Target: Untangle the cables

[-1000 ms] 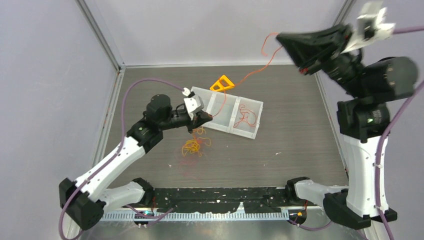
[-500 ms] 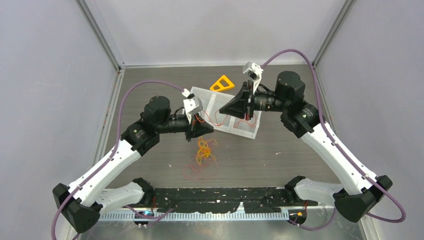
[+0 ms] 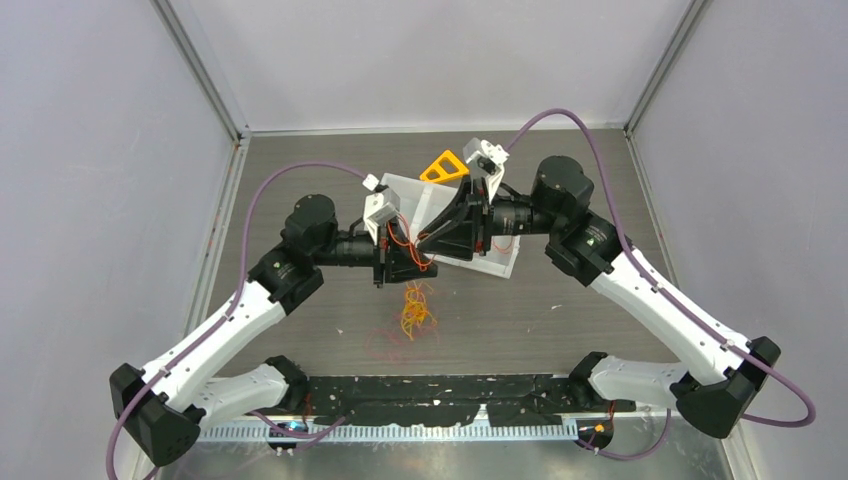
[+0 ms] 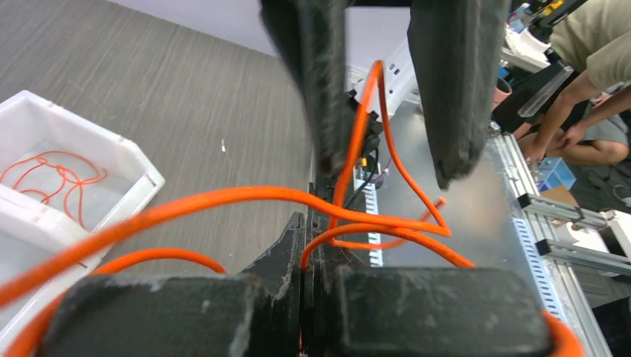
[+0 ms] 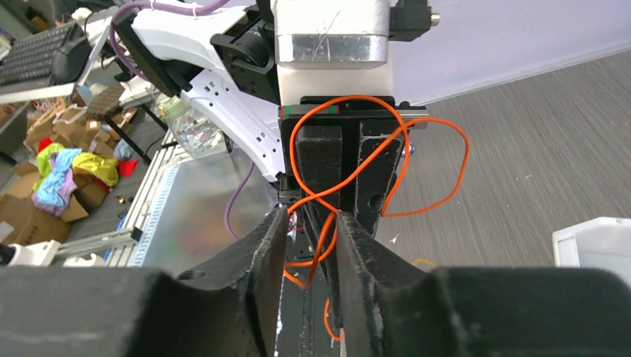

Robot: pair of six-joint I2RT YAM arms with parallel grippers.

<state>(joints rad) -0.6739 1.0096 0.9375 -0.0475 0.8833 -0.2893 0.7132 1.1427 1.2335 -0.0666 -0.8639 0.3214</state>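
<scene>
The orange cable loops over the fingers of the robot's left gripper, so next the right gripper pinches its crossing pieces [image 5: 328,222] and lifts them clear before it lays the cable in the tray.
A tangle of orange and yellow cables [image 3: 414,306] hangs from my left gripper [image 3: 404,263] down to the table. In the left wrist view the left gripper [image 4: 318,224] is shut on an orange cable [image 4: 223,199] whose loops run forward. My right gripper [image 3: 427,243] faces it tip to tip. In the right wrist view the right gripper [image 5: 311,223] is open, with orange cable strands [image 5: 326,236] running in the gap between its fingers and the left gripper's body [image 5: 344,160] just beyond.
A white three-compartment tray [image 3: 500,262] lies behind the grippers; a red-orange cable [image 4: 52,175] lies in one compartment. An orange triangle [image 3: 445,167] sits at the tray's far side. A thin red cable [image 3: 392,346] lies on the table near the front rail [image 3: 450,410].
My right arm has swung down from high on the right and moved left until its open fingers meet the left gripper. The left gripper has shifted slightly right with the tangle.
</scene>
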